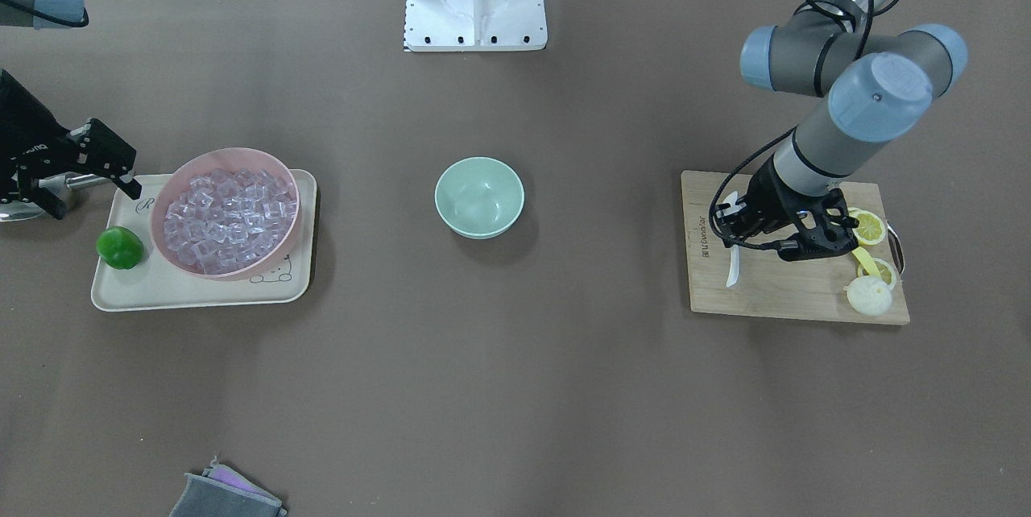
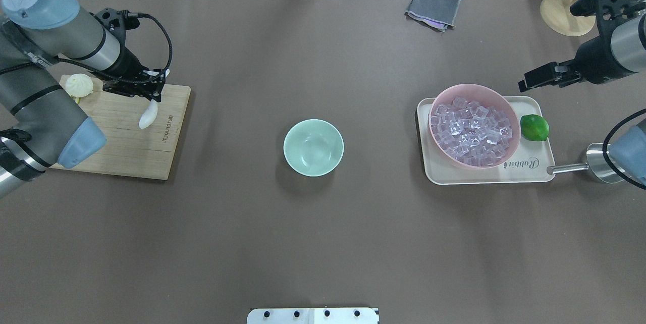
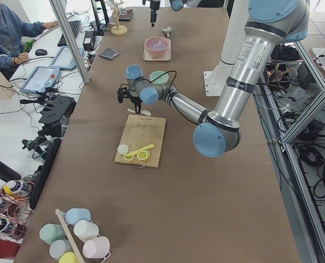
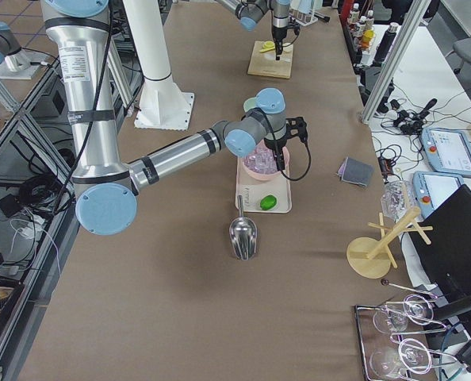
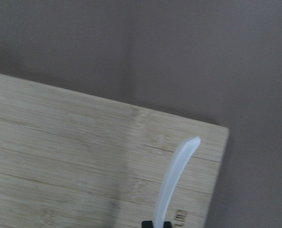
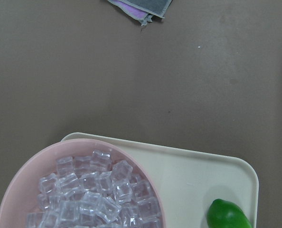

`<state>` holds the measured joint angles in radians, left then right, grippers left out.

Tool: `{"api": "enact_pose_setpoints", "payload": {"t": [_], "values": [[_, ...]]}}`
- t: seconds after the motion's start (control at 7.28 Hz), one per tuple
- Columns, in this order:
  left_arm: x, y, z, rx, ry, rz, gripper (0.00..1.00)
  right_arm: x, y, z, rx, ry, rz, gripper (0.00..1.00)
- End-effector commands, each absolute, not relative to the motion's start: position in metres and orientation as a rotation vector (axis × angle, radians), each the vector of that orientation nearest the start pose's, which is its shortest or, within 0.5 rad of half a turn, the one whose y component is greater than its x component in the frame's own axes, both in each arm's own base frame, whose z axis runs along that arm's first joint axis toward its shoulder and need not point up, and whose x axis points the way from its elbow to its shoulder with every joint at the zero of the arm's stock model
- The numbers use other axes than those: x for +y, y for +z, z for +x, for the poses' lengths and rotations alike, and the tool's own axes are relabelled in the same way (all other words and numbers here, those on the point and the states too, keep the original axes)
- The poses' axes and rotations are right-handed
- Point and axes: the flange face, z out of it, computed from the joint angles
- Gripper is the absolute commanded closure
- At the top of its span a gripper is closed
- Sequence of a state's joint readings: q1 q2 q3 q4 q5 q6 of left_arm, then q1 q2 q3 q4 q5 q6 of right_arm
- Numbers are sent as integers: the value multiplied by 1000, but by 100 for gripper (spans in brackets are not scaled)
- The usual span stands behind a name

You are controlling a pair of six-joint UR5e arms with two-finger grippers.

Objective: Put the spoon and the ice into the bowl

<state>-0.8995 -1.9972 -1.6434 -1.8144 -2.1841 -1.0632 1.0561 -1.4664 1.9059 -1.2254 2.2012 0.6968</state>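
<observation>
Next, my left gripper lets go of the white spoon inside the mint-green bowl [image 1: 476, 217], with the handle of the spoon leaning over the bowl's rim.
The white spoon [image 2: 148, 117] hangs in my left gripper [image 2: 151, 93], which is shut on it, just above the right end of the wooden cutting board [image 2: 121, 152]. In the left wrist view the spoon [image 5: 176, 175] sticks out from the fingertips over the board's corner. The mint-green bowl [image 2: 313, 147] stands empty at the table's middle. The ice [image 2: 472, 132] fills a pink bowl [image 2: 474, 87] on a cream tray [image 2: 525, 175]. My right gripper [image 2: 527, 82] hovers open and empty above the tray's far right side.
A lime [image 2: 534, 127] lies on the tray beside the pink bowl. A steel scoop [image 2: 600, 162] lies right of the tray. Lemon slices [image 1: 868, 227], a yellow utensil [image 1: 863, 259] and a white round item [image 2: 79, 84] sit on the board. A grey cloth [image 2: 433, 6] lies far back.
</observation>
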Motion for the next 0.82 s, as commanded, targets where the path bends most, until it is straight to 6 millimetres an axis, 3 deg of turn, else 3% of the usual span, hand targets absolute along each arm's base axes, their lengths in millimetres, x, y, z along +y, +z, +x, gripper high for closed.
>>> {"api": "enact_pose_setpoints", "payload": {"t": [0.0,0.27,0.69], "values": [[-544,252,383,1050,-187,-35,100,-489,402,-210,-913,-99,286,0],[-511,188,467,1075,-179,-31,100,-482,399,-232,-903,-133,291,0],[-503,145,535,1076,-176,1,100,-477,399,-244,-905,-154,283,0]]}}
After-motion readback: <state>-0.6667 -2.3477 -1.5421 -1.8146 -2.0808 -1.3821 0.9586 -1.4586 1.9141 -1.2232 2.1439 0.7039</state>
